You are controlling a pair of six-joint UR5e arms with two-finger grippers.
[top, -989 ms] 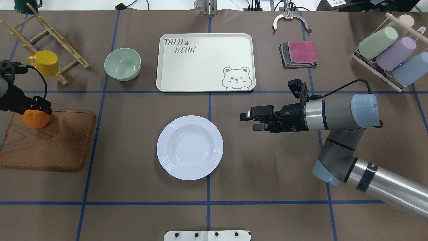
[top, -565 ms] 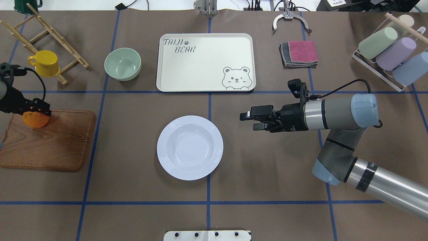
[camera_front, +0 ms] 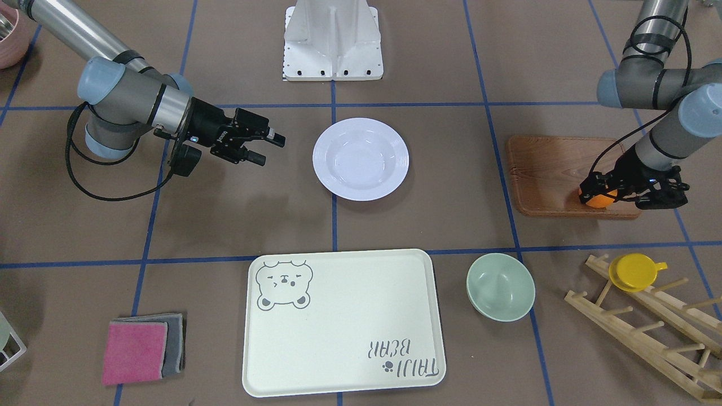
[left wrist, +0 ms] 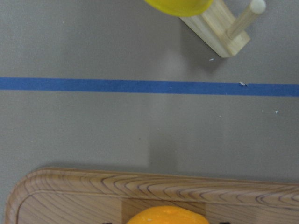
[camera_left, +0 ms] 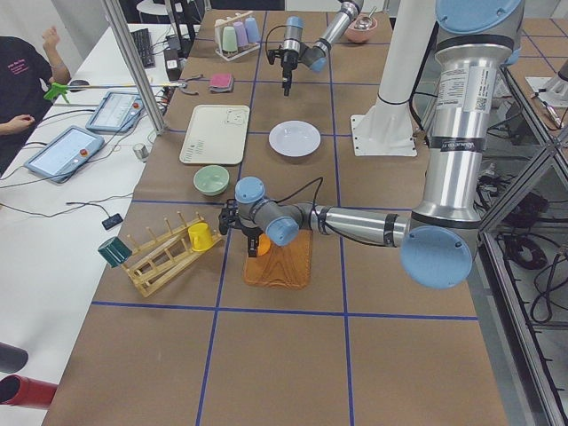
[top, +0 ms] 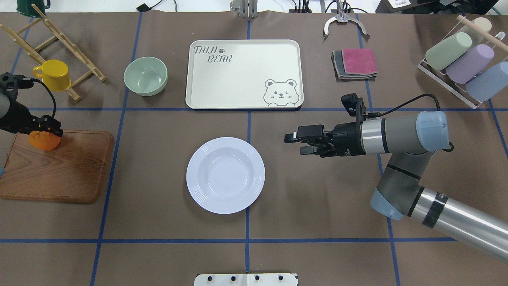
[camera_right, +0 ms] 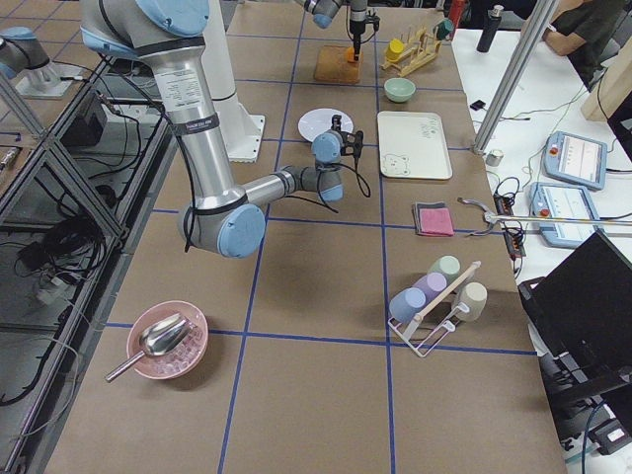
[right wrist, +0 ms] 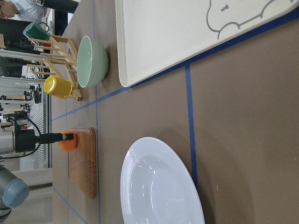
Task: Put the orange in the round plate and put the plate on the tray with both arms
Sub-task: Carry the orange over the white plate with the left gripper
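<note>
The robot will set the orange down with its left gripper in the white round plate (camera_front: 393,162), near the plate's middle.
The orange (top: 43,142) is at the far left corner of the wooden board (top: 59,171), between the fingers of my left gripper (top: 46,133), which is shut on it. The left wrist view shows only the orange's top (left wrist: 167,216) at its bottom edge. I cannot tell whether the fruit is off the board. The white round plate (top: 225,175) lies empty at the table's middle. My right gripper (top: 294,143) hovers open and empty just right of the plate. The cream tray (top: 244,74) with the bear drawing lies bare beyond the plate.
A pale-green bowl (top: 145,76) stands left of the tray. A yellow cup (top: 53,74) hangs on a wooden rack (top: 59,39) at the far left. Folded cloths (top: 355,63) lie right of the tray, and a rack of cups (top: 460,63) stands at the far right.
My left gripper and the orange shifted slightly left, then back right, over the board's corner. The right arm, plate and tray have not moved.
</note>
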